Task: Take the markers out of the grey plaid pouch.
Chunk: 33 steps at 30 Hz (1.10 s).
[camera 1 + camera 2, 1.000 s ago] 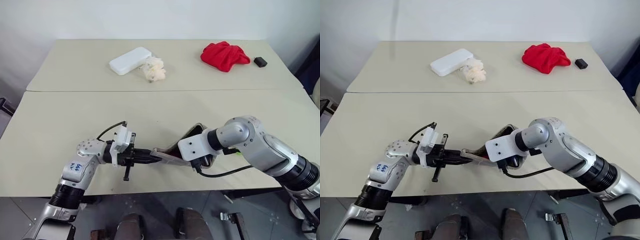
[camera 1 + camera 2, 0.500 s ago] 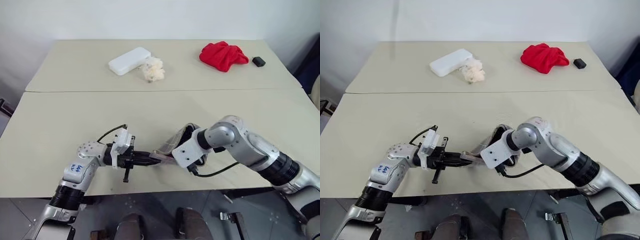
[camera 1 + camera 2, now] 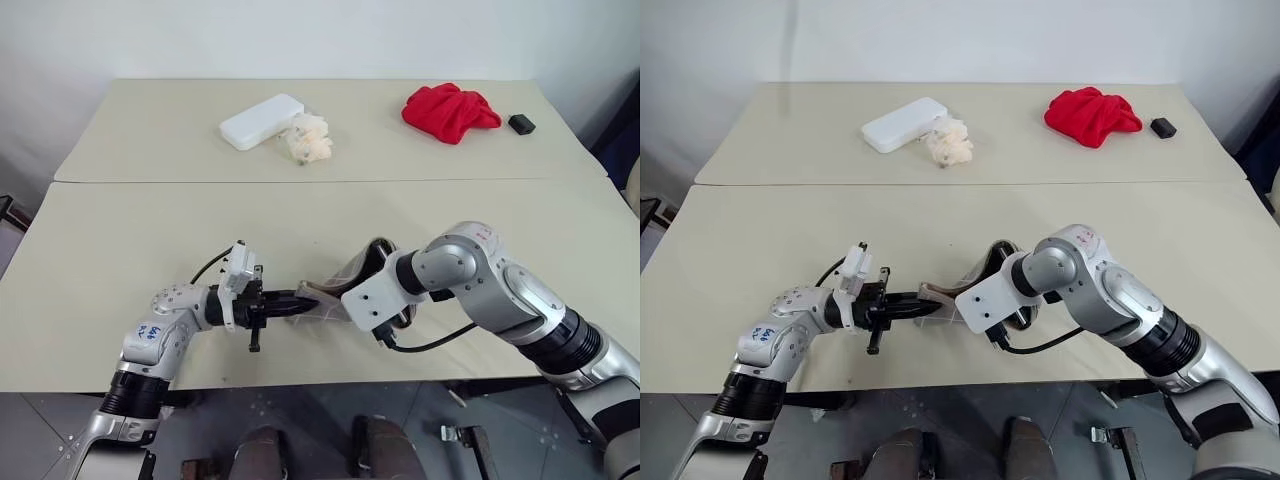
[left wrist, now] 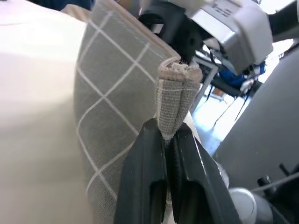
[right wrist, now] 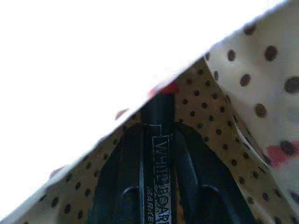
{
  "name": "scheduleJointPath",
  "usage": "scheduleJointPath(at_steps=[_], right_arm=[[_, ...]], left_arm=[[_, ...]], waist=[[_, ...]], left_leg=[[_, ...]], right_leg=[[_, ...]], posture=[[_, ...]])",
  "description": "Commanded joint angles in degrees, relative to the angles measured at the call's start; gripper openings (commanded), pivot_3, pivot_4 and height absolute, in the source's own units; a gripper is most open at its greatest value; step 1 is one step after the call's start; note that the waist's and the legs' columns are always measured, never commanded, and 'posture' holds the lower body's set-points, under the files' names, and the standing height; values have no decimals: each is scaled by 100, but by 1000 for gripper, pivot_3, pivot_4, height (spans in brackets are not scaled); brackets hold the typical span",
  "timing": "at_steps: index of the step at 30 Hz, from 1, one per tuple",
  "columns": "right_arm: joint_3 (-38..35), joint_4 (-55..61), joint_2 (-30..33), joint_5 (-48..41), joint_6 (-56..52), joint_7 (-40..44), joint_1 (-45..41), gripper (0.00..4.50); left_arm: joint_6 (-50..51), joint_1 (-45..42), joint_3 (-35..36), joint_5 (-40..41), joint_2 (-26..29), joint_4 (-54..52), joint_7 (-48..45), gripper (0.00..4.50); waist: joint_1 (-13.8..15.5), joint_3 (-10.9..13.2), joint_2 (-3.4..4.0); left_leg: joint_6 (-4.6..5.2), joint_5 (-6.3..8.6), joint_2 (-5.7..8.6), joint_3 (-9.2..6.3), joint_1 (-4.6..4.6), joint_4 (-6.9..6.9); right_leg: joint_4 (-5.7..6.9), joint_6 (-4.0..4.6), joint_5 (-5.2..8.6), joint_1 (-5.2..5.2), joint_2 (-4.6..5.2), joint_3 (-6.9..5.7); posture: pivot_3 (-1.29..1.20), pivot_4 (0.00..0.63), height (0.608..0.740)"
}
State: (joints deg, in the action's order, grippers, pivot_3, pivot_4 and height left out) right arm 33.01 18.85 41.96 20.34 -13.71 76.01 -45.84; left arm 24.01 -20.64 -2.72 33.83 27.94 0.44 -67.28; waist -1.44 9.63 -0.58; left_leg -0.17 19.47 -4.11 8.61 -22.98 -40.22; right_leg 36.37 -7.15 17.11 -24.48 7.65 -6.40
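The robot's right gripper will release the black marker on the near table, in line with the small black object (image 3: 521, 291).
The grey plaid pouch (image 3: 345, 281) is held up off the near table, its far end raised. My left gripper (image 4: 167, 136) is shut on the pouch's folded near end (image 4: 174, 88), and in the head views it (image 3: 303, 304) points right at that end. My right gripper (image 5: 159, 133) reaches into the pouch's open mouth, among the dotted lining (image 5: 219, 116). It is shut on a marker (image 5: 158, 144) with a black barrel printed "white board marker" and a red tip. In the head views the right hand (image 3: 372, 297) covers the pouch's opening.
On the far table lie a white box (image 3: 260, 120), a crumpled pale wad (image 3: 308, 140), a red cloth (image 3: 450, 110) and a small black object (image 3: 521, 124). A seam (image 3: 320, 182) separates the two tables. The near table's front edge lies just below the arms.
My right hand has shifted slightly left and rolled at the pouch's mouth, and the pouch now stands steeper. The left gripper keeps its hold on the near end.
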Motion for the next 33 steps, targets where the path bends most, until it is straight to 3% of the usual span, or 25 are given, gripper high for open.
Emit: scheduleJointPath(at_steps=[1,13,17,22,33], right_arm=[[-294,168,78,72,13,-143,68,558],[-772,423,90,110,-1179,-280,330,558],[-1202,331,-144,-585,-1894,-187,147,558],[-1639,285,145,-1881,-944,507,336,558],[-2328,-89,108,-3276,-1205,428,540,558]], left_arm=[[192,67,275,200,64,-182,123,0],[327,222,310,215,242,-322,13,0],[-3,355,113,-43,348,-295,-199,0],[-147,378,96,-112,329,-252,-243,0],[-156,438,133,-131,311,-319,-209,0]], waist=[[0,0,0],[-1,0,0],[-6,0,0],[2,0,0],[2,0,0]], left_leg=[[0,0,0,0,0,0],[0,0,0,0,0,0],[0,0,0,0,1,1],[-1,0,0,1,1,7],[0,0,0,1,3,6]], right_leg=[[1,0,0,0,0,0],[1,0,0,0,0,0],[0,0,0,0,-1,0],[-7,1,1,0,-2,0],[-8,0,0,3,-1,0]], posture=[[0,150,740],[0,150,740],[0,150,740],[0,150,740],[0,150,740]])
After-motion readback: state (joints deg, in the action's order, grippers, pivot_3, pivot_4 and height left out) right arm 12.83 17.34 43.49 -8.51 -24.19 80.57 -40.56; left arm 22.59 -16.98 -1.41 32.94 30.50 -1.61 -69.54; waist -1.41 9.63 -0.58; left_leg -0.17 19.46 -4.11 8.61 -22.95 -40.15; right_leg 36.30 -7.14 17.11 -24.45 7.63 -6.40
